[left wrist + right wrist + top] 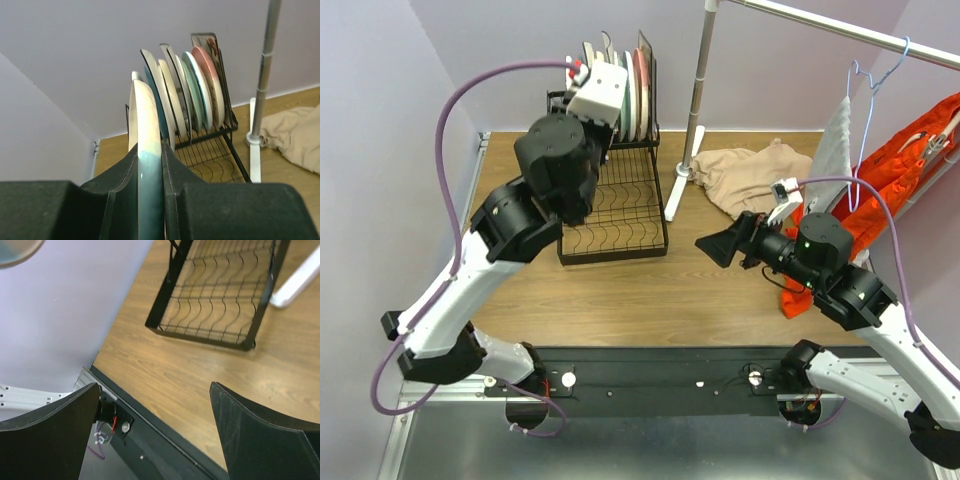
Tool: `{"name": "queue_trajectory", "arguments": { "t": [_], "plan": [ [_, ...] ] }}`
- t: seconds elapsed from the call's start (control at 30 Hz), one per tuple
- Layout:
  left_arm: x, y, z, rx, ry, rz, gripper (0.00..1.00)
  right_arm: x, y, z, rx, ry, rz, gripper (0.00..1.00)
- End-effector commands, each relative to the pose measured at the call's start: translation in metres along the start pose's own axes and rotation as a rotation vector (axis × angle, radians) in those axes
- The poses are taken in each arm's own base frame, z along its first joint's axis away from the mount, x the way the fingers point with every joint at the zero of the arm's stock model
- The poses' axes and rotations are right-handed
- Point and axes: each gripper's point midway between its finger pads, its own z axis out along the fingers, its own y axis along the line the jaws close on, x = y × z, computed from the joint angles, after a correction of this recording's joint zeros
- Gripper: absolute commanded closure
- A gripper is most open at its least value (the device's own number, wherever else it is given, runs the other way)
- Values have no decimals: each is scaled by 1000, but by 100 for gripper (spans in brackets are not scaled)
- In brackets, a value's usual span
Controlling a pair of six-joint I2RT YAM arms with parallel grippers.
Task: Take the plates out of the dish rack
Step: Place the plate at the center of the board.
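The cream and blue plate, now on edge between the black fingers, will pass from my left gripper over to my right gripper, up above the wood at the rack's front edge (644,278).
My left gripper (150,156) is shut on the rim of a cream and blue plate (148,120), which stands on edge between the black fingers (120,190). Behind it several plates (195,90) stand upright in the upper basket of the black wire dish rack (216,150). From above, the left wrist covers the front of the plates (632,85) on the dish rack (620,215), and its fingers are hidden. My right gripper (720,245) hangs open and empty above the wood right of the rack. Its view shows the right gripper (155,410) near the rack's lower tray (220,305).
A metal clothes-rail stand (698,100) rises just right of the rack, its white foot on the table. A beige cloth (750,175) lies behind the right arm. An orange garment (910,160) and a wire hanger (868,95) hang from the rail. A wall borders the left.
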Motion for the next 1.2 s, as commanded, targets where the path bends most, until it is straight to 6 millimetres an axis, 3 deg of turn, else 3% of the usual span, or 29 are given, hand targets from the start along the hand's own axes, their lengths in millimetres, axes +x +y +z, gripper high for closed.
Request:
{"name": "queue_trajectory", "arguments": {
  "t": [0.0,0.03,0.1,0.13,0.27,0.43,0.47,0.6,0.73,0.87,1.0,1.17],
  "plan": [
    [5,16,-40,-58,16,-44,100,24,-33,-8,172,61,122,0],
    [16,-7,-47,2,27,-16,100,24,-34,-9,191,61,161,0],
    [26,-17,-58,21,36,-21,100,23,-35,-11,215,58,192,0],
    [38,-29,-63,38,49,11,100,20,-34,-11,217,47,209,0],
    [55,-64,-91,115,39,59,100,10,-37,-2,264,36,193,0],
    [75,-91,-122,165,10,129,100,4,-19,20,225,114,182,0],
    [78,-95,-126,172,5,141,100,-9,-8,20,200,92,181,0],
    [95,-116,-144,222,-11,176,100,-33,2,21,201,45,178,0],
    [115,-135,-165,257,-23,226,100,-46,11,19,189,22,171,0],
    [128,-145,-178,244,-32,278,100,-43,18,26,160,61,172,0],
    [138,-157,-184,228,-40,358,100,-23,34,34,71,183,186,1],
    [148,-171,-187,233,-46,432,100,-1,31,40,58,267,195,3]
  ]
}}
